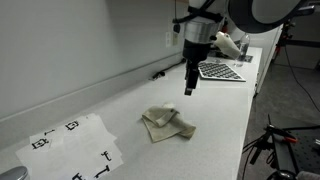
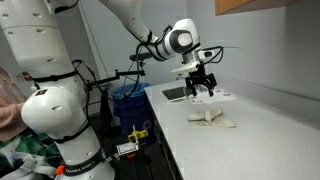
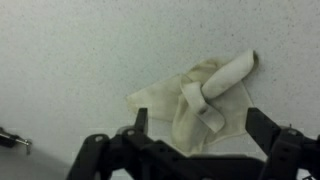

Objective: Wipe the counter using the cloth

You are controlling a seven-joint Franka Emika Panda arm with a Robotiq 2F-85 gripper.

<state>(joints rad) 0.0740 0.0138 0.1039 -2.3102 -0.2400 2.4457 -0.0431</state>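
Observation:
My gripper is to close on the crumpled part (image 1: 153,114) (image 3: 188,128) of the beige cloth that is closest to the backsplash, opposite the cloth's rolled fold.
The beige cloth (image 1: 167,124) lies crumpled on the white counter (image 1: 120,105), seen also as the cloth (image 2: 212,119) on the counter (image 2: 270,140). My gripper (image 1: 190,90) hangs open in the air above and behind it, touching nothing; in an exterior view the gripper (image 2: 203,91) hovers over the counter. In the wrist view the cloth (image 3: 200,100) spreads below with a rolled fold toward the upper right, and the open gripper (image 3: 199,123) frames its lower part between dark fingers (image 3: 141,120), well above it.
A white paper sheet with black marks (image 1: 72,145) lies at the near left end of the counter. A checkered board (image 1: 221,71) rests at the far end. A low backsplash (image 1: 90,85) runs along the wall. A large white robot body (image 2: 55,100) stands beside the counter.

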